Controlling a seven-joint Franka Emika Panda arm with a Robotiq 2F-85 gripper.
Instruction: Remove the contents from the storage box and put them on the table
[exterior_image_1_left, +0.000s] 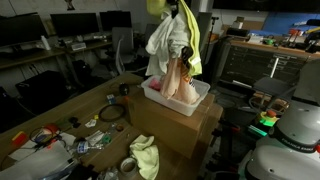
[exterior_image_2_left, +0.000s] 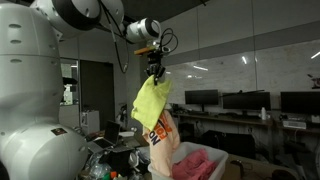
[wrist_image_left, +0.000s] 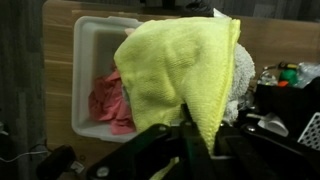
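Observation:
My gripper needs to release the yellow cloth on the wooden table (exterior_image_1_left: 160, 165), so that it lies right up against the other yellow cloth.
My gripper (exterior_image_2_left: 152, 74) is shut on a yellow cloth (exterior_image_2_left: 150, 103) and holds it high above the white storage box (exterior_image_1_left: 158, 100). In the wrist view the yellow cloth (wrist_image_left: 175, 70) hangs from my jaws (wrist_image_left: 195, 135) over the box (wrist_image_left: 85, 70). A white towel (exterior_image_1_left: 165, 42) and a peach cloth (exterior_image_1_left: 175, 80) hang with it, reaching down into the box. A pink cloth (wrist_image_left: 110, 100) lies inside the box. Another yellow cloth (exterior_image_1_left: 146, 155) lies on the wooden table (exterior_image_1_left: 60, 112).
The box stands on a cardboard carton (exterior_image_1_left: 180, 130) on the table. Cables and small clutter (exterior_image_1_left: 60, 138) and a tape roll (exterior_image_1_left: 128, 165) lie on the table. Desks with monitors (exterior_image_1_left: 70, 25) stand behind. A black rack (exterior_image_1_left: 250, 65) is beside the carton.

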